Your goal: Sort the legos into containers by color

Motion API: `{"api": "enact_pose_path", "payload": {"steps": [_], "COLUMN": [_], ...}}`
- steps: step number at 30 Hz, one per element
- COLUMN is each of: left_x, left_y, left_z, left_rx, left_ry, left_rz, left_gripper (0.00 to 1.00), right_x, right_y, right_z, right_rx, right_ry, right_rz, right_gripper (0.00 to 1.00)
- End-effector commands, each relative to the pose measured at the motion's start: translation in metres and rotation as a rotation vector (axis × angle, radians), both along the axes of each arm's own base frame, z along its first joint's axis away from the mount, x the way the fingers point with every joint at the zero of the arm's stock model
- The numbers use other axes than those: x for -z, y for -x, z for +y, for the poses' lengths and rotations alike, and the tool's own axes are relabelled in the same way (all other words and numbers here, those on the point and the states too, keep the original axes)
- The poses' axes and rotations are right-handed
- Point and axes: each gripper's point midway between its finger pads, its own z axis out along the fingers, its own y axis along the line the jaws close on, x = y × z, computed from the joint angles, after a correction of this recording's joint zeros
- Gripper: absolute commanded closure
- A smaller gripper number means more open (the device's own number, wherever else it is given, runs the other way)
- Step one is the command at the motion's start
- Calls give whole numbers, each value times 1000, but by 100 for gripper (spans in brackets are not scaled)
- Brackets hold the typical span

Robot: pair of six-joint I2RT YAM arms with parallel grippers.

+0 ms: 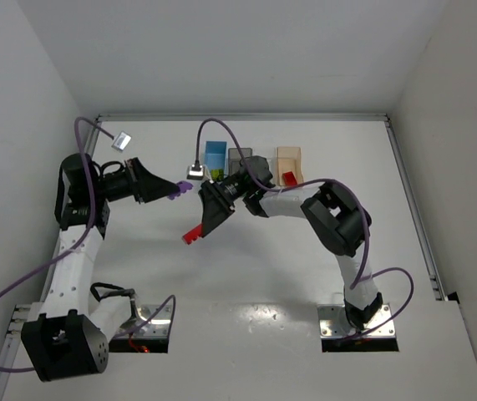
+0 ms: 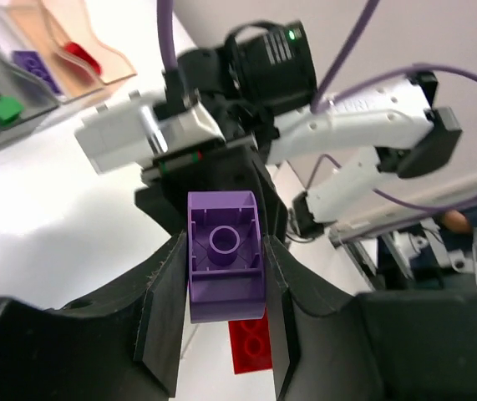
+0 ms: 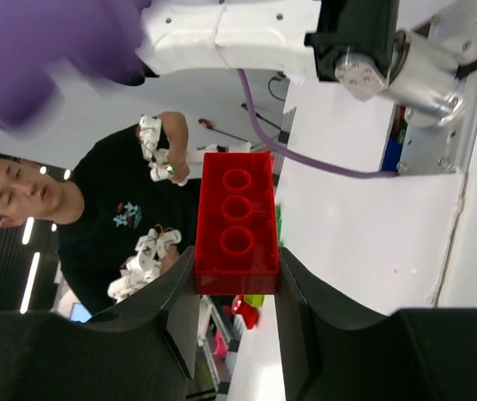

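Note:
I need to release the long red lego with my right gripper at the near end of the pale orange bin [image 1: 287, 190].
My left gripper [image 2: 225, 276] is shut on a purple lego [image 2: 225, 263], clamped by its sides between both fingers. In the top view this gripper [image 1: 175, 190] points right, towards the right gripper [image 1: 195, 233]. The right gripper [image 3: 236, 267] is shut on a long red lego [image 3: 236, 221], which also shows just beyond the purple one [image 2: 249, 342]. The containers stand in a row at the back: blue [image 1: 215, 154], dark grey [image 1: 240, 155], clear [image 2: 54, 93] and pale orange [image 1: 289, 159]. A red lego [image 1: 289, 178] lies in the orange bin and a purple lego [image 2: 36, 67] in the clear one.
Green legos [image 2: 4, 109] lie in the dark grey bin. A yellow-green lego [image 1: 215, 175] sits in the blue bin. The right arm [image 1: 334, 219] reaches across in front of the bins. A purple cable [image 1: 221, 134] loops over the back of the table.

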Motion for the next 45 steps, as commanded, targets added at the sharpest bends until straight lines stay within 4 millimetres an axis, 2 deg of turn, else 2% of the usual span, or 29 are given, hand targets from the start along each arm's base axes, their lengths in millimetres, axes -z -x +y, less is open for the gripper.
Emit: {"api": "enact_pose_path", "payload": {"steps": [1,5,9,10,14,15,17,18,19,21,22,24,25,26,27,28,29,30,31,32,34,35,36,39,40,41,45], "left_x": [0,-1,8,6,14,16,20,19,15,17,16,21,19,18,19,14,11,14,11,12,11,12,11,9,6,8,18], "left_y": [-10,-16,-23,-22,-20,-21,-21,-23,-25,-27,-29,-32,-34,-36,-40,-42,-42,-44,-46,-46,-50,-51,-54,-58,-59,-60,-70], "left_z": [12,20,33,36,38,38,41,44,46,50,51,53,54,54,55,55,55,53,54,52,54,53,55,59,58,53,61], "left_rx": [-118,-175,-261,-273,-288,-297,-312,-333,-342,-364,-371,-378,-378,-378,-377,-369,-370,-359,-359,-358,-366,-368,-378,-404,-408,-400,-437], "left_ry": [-55,-61,-85,-91,-105,-107,-133,-150,-172,-194,-204,-207,-207,-207,-206,-203,-204,-208,-208,-212,-223,-234,-238,-282,-298,-318,-387], "left_rz": [-52,-51,-15,-34,-7,3,12,5,-20,-2,-4,18,17,18,32,22,13,17,14,14,6,0,-1,-23,-37,-40,-28], "left_gripper": [100,100,100,100,100,100,100,100,100,100,100,100,100,100,100,100,100,100,100,100,100,100,100,100,100,100,100], "right_x": [-13,-10,-12,-14,-31,-25,-26,-32,-27,-34,-36,-35,-31,-26,-39,-18,-15,-10,-13,-14,-20,-11,-13,22,34,34,68], "right_y": [20,22,-8,-24,-67,-85,-107,-122,-143,-164,-183,-205,-226,-236,-252,-266,-268,-282,-278,-283,-281,-286,-288,-288,-290,-289,-285], "right_z": [-22,-30,-46,-54,-74,-84,-93,-97,-111,-125,-140,-155,-173,-182,-191,-210,-219,-231,-239,-246,-249,-251,-253,-256,-263,-258,-270], "right_rx": [-87,-75,14,57,168,215,264,289,342,390,465,561,643,705,827,912,959,1079,1086,1136,1159,1169,1169,1135,1144,1123,1100], "right_ry": [-128,-119,-122,-124,-138,-118,-107,-111,-80,-81,-78,-77,-50,-29,-19,108,182,317,387,437,479,549,577,752,831,844,990], "right_rz": [-222,-213,-236,-248,-299,-284,-284,-302,-264,-281,-238,-168,-94,-41,-26,-10,-64,-175,-248,-287,-324,-420,-473,-614,-661,-730,-841], "right_gripper": [100,100,100,100,100,100,100,100,100,100,100,100,100,100,100,100,100,100,100,100,100,100,100,100,100,100,100]}}
